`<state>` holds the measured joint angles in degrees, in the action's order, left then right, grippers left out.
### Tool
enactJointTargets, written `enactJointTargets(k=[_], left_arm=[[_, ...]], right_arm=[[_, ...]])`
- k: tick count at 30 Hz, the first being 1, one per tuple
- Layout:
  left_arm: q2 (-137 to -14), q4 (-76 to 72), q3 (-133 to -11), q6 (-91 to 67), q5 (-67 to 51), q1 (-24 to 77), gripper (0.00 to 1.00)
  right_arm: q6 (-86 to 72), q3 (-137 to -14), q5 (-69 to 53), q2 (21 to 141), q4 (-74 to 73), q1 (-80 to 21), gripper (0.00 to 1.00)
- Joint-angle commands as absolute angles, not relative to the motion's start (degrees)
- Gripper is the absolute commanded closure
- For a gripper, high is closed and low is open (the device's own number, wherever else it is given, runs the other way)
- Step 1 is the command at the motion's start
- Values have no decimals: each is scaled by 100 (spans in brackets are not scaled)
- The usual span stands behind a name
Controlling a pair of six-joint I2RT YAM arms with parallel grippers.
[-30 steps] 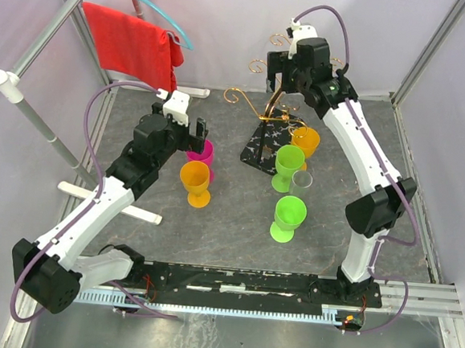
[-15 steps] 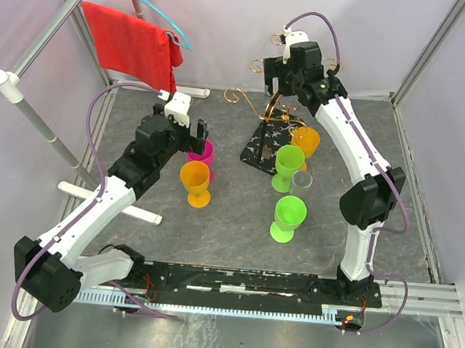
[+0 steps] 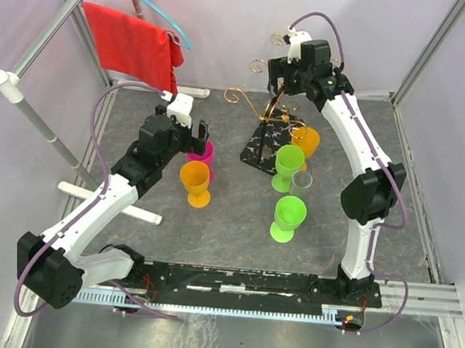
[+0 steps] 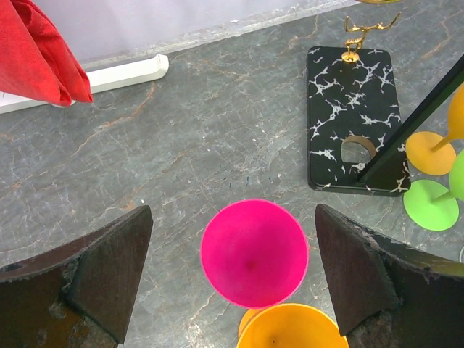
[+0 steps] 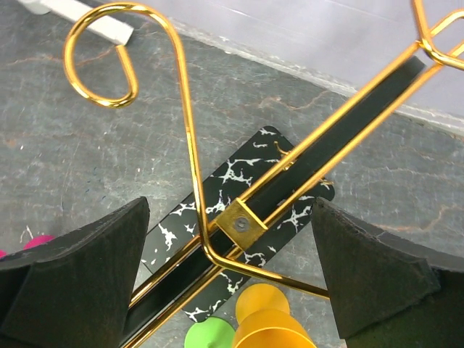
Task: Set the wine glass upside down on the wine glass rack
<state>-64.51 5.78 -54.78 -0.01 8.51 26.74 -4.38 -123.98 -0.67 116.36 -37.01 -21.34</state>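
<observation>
My right gripper is going to the orange glass. It will close on the orange glass's rim (image 3: 319, 138) (image 5: 312, 344), on the side that faces away from the gold wire rack beside it.
A pink wine glass (image 4: 254, 250) stands upright on the grey table, also seen in the top view (image 3: 205, 150). My left gripper (image 4: 232, 214) is open above it, one finger on each side, not touching. The gold wire rack (image 3: 267, 112) stands on its black white-veined base (image 3: 267, 142). My right gripper (image 5: 228, 210) is open and empty over the rack's central hub (image 5: 239, 225), its fingers on either side of the wire arms. It sits at the back of the top view (image 3: 293, 74).
An orange glass (image 3: 195, 177) stands just in front of the pink one. Two green glasses (image 3: 288, 164) (image 3: 288, 217), a clear glass (image 3: 301, 182) and another orange glass (image 3: 305, 139) cluster right of the base. A red cloth (image 3: 130, 45) hangs on a rail at back left.
My right gripper has shifted slightly over the rack's top. My left gripper has edged a little farther over the pink glass. Nothing has been taken hold of.
</observation>
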Motion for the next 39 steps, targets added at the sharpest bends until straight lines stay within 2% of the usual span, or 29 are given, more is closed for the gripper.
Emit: enactJointTargets(k=[1, 15, 39], left_arm=[[-6436, 280, -5445, -8, 867, 2678, 1], [-6205, 414, -5341, -175, 906, 2678, 1], [-5651, 1021, -5508, -210, 1299, 2681, 1]], right_arm=[[-237, -12167, -1041, 11558, -4050, -2173, 0], [396, -11193, -1468, 10780, -4059, -2567, 0], [524, -9030, -1867, 9185, -3642, -3378, 0]])
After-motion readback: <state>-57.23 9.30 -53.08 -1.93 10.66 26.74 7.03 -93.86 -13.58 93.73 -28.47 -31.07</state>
